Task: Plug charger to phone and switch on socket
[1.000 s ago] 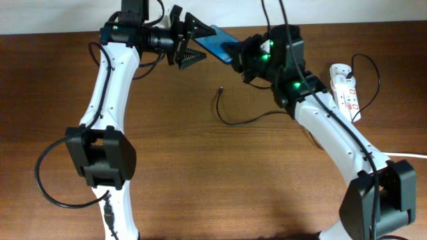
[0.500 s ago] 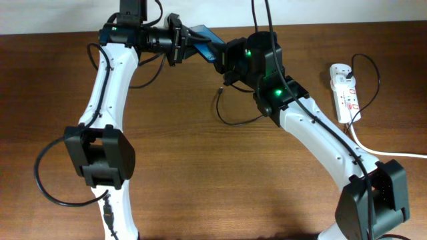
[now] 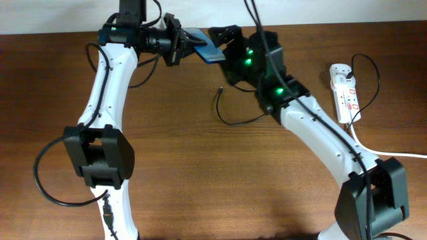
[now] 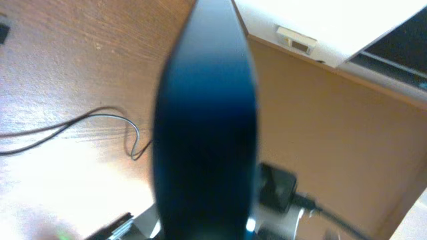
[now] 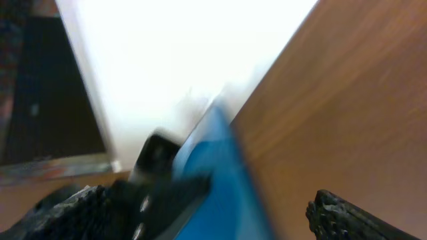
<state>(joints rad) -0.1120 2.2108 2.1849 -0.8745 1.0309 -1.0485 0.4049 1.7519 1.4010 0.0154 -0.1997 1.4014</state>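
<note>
The loose end of the charger's cable lies just behind its plug, so my right gripper should next leave the phone and close there on the charger's cable (image 3: pixel 217 101).
The phone (image 3: pixel 205 47), blue-screened, hangs tilted above the table's far edge between both arms. My left gripper (image 3: pixel 181 43) is shut on its left end; in the left wrist view the phone (image 4: pixel 205 133) is a dark edge-on slab filling the middle. Around the phone's right end my right gripper (image 3: pixel 224 48) stands open, and its wrist view has the blue phone (image 5: pixel 223 180) between spread fingertips (image 5: pixel 343 217) without contact. On the wood below lies the charger (image 3: pixel 230 120), its plug tip (image 3: pixel 219 90) loose, also seen as a thin cable (image 4: pixel 100 117). At the far right the socket (image 3: pixel 345 93) lies flat.
A thick white cord (image 3: pixel 373 150) runs from the socket off the right edge. A black cable (image 3: pixel 363 73) loops over the socket. The table's back edge and a white wall (image 3: pixel 320 10) are just behind the phone.
My left gripper has closed on the phone's left end. The right gripper, which was shut on the phone, has opened and let go. Both arms drifted left with the phone.
</note>
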